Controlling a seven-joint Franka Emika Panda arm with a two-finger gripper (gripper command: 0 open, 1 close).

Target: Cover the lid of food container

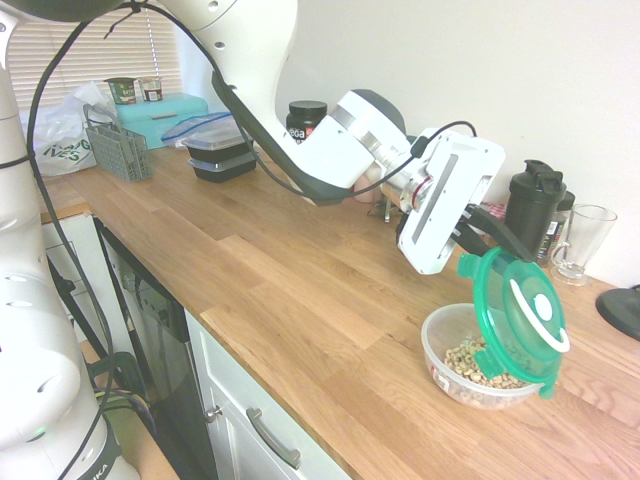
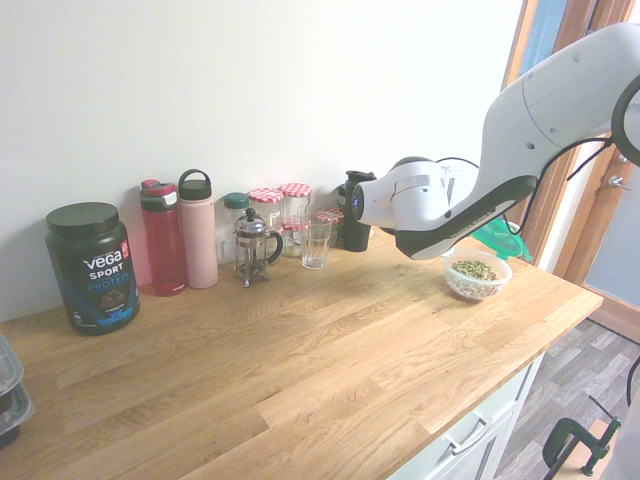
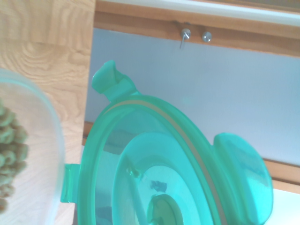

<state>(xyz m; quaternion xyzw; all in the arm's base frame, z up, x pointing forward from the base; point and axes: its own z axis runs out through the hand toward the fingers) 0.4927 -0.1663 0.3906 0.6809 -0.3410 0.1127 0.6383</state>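
The green lid, now tilted beside the food container, will be let go by my gripper while still tilted and will then drop flat across the food container's open rim (image 1: 476, 338) (image 3: 9, 154), above the tan cereal rings.
The round green lid (image 1: 520, 318) with its white ring is held steeply tilted, nearly on edge. My gripper (image 1: 508, 250) is shut on its upper rim. The lid's lower edge hangs at the far side of the food container (image 1: 452, 345), a clear round bowl of tan cereal rings near the counter's front right. I cannot tell whether the two touch. In the second exterior view the lid (image 2: 502, 240) peeks out behind the arm, just above the food container (image 2: 476, 276). The wrist view shows the lid's (image 3: 159, 178) underside close up, with the food container's (image 3: 33, 140) rim beside it.
A glass mug (image 1: 578, 240) and a black shaker (image 1: 530, 205) stand by the wall behind the bowl. A protein tub (image 2: 92, 265), bottles (image 2: 182, 232), a French press (image 2: 252, 248) and a glass (image 2: 317, 243) line the wall. Black meal boxes (image 1: 222, 152) sit far back.
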